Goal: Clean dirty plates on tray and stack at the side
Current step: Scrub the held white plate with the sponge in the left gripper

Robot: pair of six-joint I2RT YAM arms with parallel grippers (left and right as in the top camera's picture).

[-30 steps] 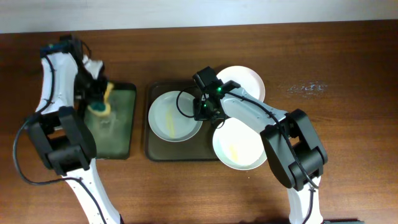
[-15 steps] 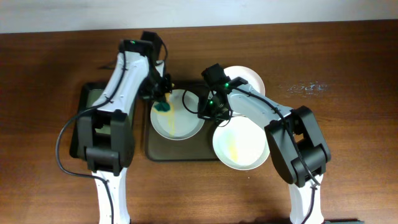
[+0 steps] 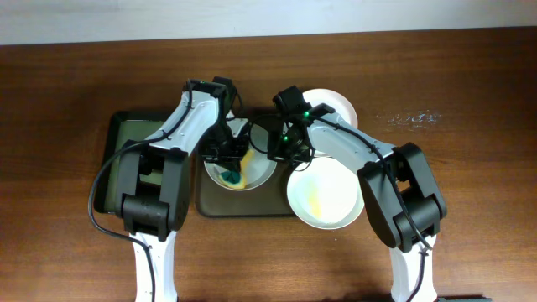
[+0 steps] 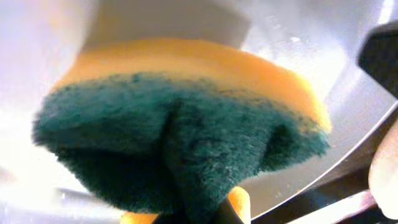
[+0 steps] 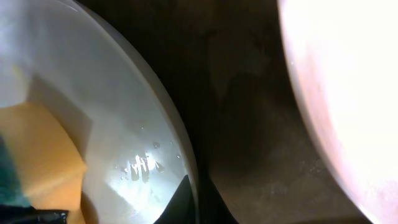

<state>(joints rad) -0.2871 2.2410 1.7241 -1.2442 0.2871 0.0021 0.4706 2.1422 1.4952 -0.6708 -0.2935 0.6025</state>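
Note:
My right gripper will release the scrubbed white plate on the brown table [image 3: 403,150] by the shiny patch, past the other plates.
Three white plates show overhead. The left plate [image 3: 256,172] lies on the dark tray [image 3: 205,205]. My left gripper [image 3: 228,172] is shut on a yellow and green sponge [image 4: 180,137], pressed into this plate [image 4: 323,112]. My right gripper [image 3: 277,151] is shut on the plate's right rim [image 5: 186,168], one finger inside and one outside. A second plate [image 3: 323,200] with a yellow smear overlaps the tray's right end. A third plate [image 3: 331,105] lies behind it, partly under my right arm. The sponge also shows in the right wrist view [image 5: 37,155].
A narrower black tray with green inside [image 3: 122,134] sits on the table left of the dark tray, partly under my left arm. The dark tray floor [image 5: 249,124] shows between plates in the right wrist view. Brown table surrounds everything.
My left arm has swung from the green-lined tray to the left plate with the sponge, then moved the sponge from the plate's far left toward its near side. The right gripper has stayed on the rim.

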